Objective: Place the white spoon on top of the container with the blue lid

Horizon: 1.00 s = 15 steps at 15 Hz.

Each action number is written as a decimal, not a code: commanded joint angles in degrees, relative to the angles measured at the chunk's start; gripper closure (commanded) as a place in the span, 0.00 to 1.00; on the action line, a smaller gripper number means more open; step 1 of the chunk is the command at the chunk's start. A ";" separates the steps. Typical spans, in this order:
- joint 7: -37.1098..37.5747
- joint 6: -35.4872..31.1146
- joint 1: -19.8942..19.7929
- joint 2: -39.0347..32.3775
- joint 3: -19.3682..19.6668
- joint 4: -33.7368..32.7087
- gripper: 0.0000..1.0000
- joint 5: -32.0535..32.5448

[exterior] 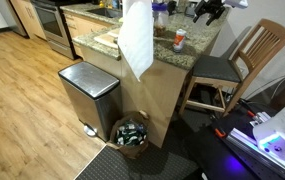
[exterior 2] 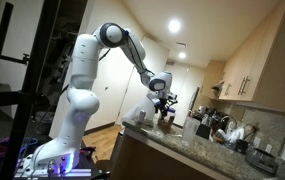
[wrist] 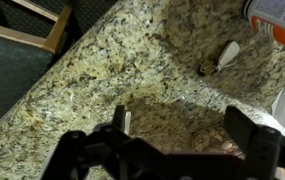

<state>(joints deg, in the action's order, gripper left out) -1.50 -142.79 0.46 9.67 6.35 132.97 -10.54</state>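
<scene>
The robot's gripper will next go to the white spoon's handle [exterior: 189, 22] [wrist: 220, 62], on the counter behind the white bottle with the orange label, and close there.
The white spoon [wrist: 228, 54] lies flat on the granite counter [wrist: 102, 70], seen in the wrist view just below and left of centre, partly hidden by the gripper. My gripper [wrist: 182, 125] hangs above the counter, open and empty, with the spoon below it, showing between its fingers near the left one in the wrist view. The gripper also shows in both exterior views [exterior: 210, 10] [exterior 2: 163, 100], over the counter's end. A small container with a dark blue top [exterior: 159, 10] stands at the back of the counter. It is partly in the wrist view.
A white bottle with an orange label [exterior: 179, 40] stands on the counter and shows at the wrist view's top right [wrist: 274, 18]. A paper towel [exterior: 135, 40] hangs in front. A wooden chair [exterior: 232, 65], a steel bin [exterior: 87, 95] and a brown paper bag of bottles and cans [exterior: 132, 133] stand below.
</scene>
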 commanded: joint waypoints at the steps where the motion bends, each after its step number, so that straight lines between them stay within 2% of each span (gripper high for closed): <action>1: 0.74 -0.71 -0.84 -2.20 -0.92 -1.12 0.00 -0.76; 2: 1.53 -3.31 -0.69 -4.87 -1.07 -2.12 0.00 -1.48; 5: 6.47 -14.20 -1.40 -10.25 -2.16 -3.92 0.00 2.73; 7: 12.82 -20.90 -2.26 -14.86 -2.15 -6.13 0.00 13.16; 8: 16.58 -22.77 -1.20 -17.55 0.09 -7.97 0.00 19.12; 9: 20.09 -23.53 0.29 -19.77 2.92 -10.04 0.00 24.19; 10: 25.85 -21.28 0.78 -21.61 3.61 -12.44 0.00 29.49; 11: 25.67 -18.16 1.08 -22.73 3.43 -14.10 0.00 28.09; 12: 23.66 -21.42 -0.02 -19.09 2.29 -9.11 0.00 26.41; 15: 24.21 -21.43 0.03 -20.58 2.38 -10.24 0.00 26.71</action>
<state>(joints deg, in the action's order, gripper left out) 22.71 -164.23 0.50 -10.88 8.72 122.73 16.18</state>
